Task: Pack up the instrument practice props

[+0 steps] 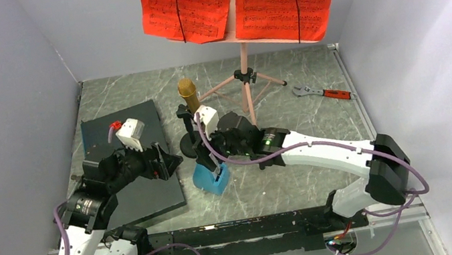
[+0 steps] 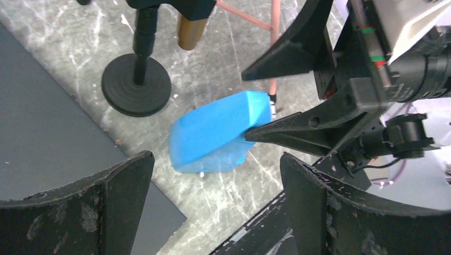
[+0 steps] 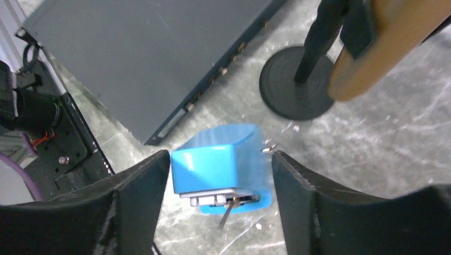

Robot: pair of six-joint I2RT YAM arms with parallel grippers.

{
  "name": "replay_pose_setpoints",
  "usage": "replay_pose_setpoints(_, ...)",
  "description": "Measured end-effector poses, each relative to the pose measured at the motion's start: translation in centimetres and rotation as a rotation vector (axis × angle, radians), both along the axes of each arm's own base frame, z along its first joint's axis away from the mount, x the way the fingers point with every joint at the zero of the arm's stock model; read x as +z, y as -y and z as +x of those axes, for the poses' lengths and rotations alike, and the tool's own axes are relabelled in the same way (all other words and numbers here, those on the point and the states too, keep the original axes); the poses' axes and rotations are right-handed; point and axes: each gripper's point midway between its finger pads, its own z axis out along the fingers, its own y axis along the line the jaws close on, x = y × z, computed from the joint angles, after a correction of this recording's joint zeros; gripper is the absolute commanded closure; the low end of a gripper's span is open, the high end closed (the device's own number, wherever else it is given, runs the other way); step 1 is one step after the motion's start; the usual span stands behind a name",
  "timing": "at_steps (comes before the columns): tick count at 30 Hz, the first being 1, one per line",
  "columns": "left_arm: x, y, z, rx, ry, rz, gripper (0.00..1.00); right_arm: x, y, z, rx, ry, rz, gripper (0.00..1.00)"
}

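Observation:
The blue metronome's rod sticks out past its catch while the robot's right gripper straddles the body, so that gripper should pinch the rod and tuck it into the front catch (image 3: 206,201).
The small blue metronome (image 1: 211,177) (image 2: 218,130) (image 3: 218,159) sits on the marbled floor, just right of the dark slab's corner. My right gripper (image 1: 211,161) (image 3: 219,157) hangs over it, open, one finger on each side; a gap shows at the right finger. My left gripper (image 1: 171,163) (image 2: 215,159) is wide open and empty over the slab's right edge, facing the metronome. The gold microphone (image 1: 188,92) (image 3: 383,48) stands on its black round base (image 1: 189,148) (image 2: 136,85) just behind. The pink music stand (image 1: 246,90) with red sheet-music pages (image 1: 191,4) stands at the back.
A large dark flat slab (image 1: 146,200) (image 2: 42,133) (image 3: 143,58) lies at the left under my left arm. A red-handled wrench (image 1: 323,92) lies at the back right. Grey walls close in three sides, and a black rail (image 1: 245,229) runs along the near edge.

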Motion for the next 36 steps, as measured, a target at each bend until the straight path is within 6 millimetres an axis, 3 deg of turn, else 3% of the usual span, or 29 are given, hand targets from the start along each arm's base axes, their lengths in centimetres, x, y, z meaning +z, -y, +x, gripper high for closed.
replay_pose_setpoints(4,0.0,0.8,-0.4,-0.029,-0.034,-0.036,0.06,3.0,-0.2,0.2,-0.013,0.045,0.093,0.09)
replay_pose_setpoints(8,-0.4,1.6,-0.3,-0.059,-0.086,-0.065,0.06,6.5,1.1,-0.2,-0.041,0.106,0.207,0.05)
replay_pose_setpoints(12,-1.3,2.4,0.3,-0.074,-0.149,-0.075,0.06,7.8,2.8,-0.4,-0.081,0.144,0.255,0.05)
replay_pose_setpoints(16,-2.1,2.9,1.0,-0.079,-0.201,-0.081,0.06,6.6,4.3,-0.6,-0.111,0.151,0.247,0.17)
replay_pose_setpoints(20,-2.6,3.4,1.5,-0.092,-0.222,-0.084,0.06,3.7,5.7,-1.2,-0.132,0.122,0.213,0.37)
replay_pose_setpoints(25,-3.3,4.2,1.7,-0.115,-0.259,-0.085,0.06,0.8,6.7,-2.0,-0.143,0.077,0.191,0.5)
replay_pose_setpoints(36,-3.3,5.4,2.0,-0.147,-0.291,-0.076,0.06,0.1,5.1,-2.2,-0.097,0.056,0.221,0.66)
